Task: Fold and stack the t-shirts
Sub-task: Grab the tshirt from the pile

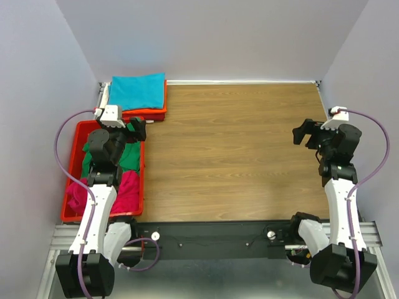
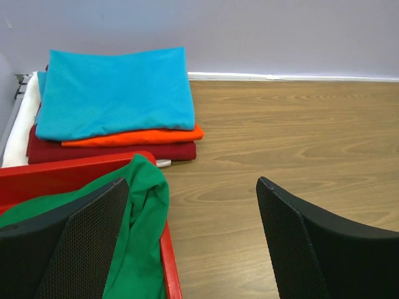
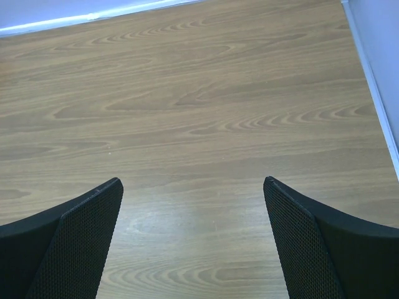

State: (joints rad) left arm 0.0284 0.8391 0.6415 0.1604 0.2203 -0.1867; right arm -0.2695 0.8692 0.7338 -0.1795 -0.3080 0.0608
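Next, I close my left gripper on the green t-shirt's bunched end (image 1: 131, 126) (image 2: 146, 185), at the corner of the red tray nearest the folded stack.
A folded stack stands at the table's back left: a teal t-shirt (image 1: 138, 91) (image 2: 115, 92) on top, an orange one (image 2: 140, 137) under it, a dark red one (image 2: 112, 152) at the bottom. A crumpled green t-shirt (image 1: 129, 157) (image 2: 140, 243) and a magenta one (image 1: 124, 192) lie in the red tray (image 1: 75, 138) (image 2: 56, 177). My left gripper (image 1: 138, 129) (image 2: 193, 243) is open and empty, above the tray's right rim beside the green shirt. My right gripper (image 1: 304, 132) (image 3: 193, 243) is open and empty over bare wood at the right.
The wooden table (image 1: 237, 156) is walled at the back and both sides. A white strip (image 2: 19, 121) lies left of the stack. The right wall's edge (image 3: 374, 81) runs close to my right gripper.
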